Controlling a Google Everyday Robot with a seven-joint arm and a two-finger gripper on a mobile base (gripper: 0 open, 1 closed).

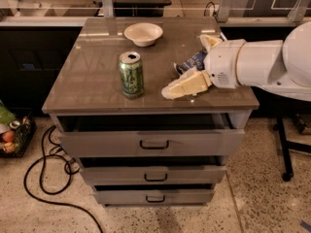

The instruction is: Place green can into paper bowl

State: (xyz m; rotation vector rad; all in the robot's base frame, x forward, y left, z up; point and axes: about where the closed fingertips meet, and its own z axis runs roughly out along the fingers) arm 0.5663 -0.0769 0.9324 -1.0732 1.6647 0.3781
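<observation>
The robot's gripper will next move to the middle of the green can (132, 74), roughly halfway between the can's top and the cabinet top, and close there.
The green can (131, 74) stands upright on the grey cabinet top (92, 81), left of centre. The off-white paper bowl (143, 33) sits empty behind it, near the back edge. My gripper (186, 66) reaches in from the right on a white arm (262, 62), just above the cabinet top and a short way right of the can. Its two cream fingers (187, 84) are spread apart and hold nothing. It does not touch the can.
A blue and white snack bag (192, 62) lies behind the gripper, partly hidden by it. The cabinet has three drawers; the top drawer (150, 140) is pulled slightly out. A black cable (43, 178) lies on the floor at left.
</observation>
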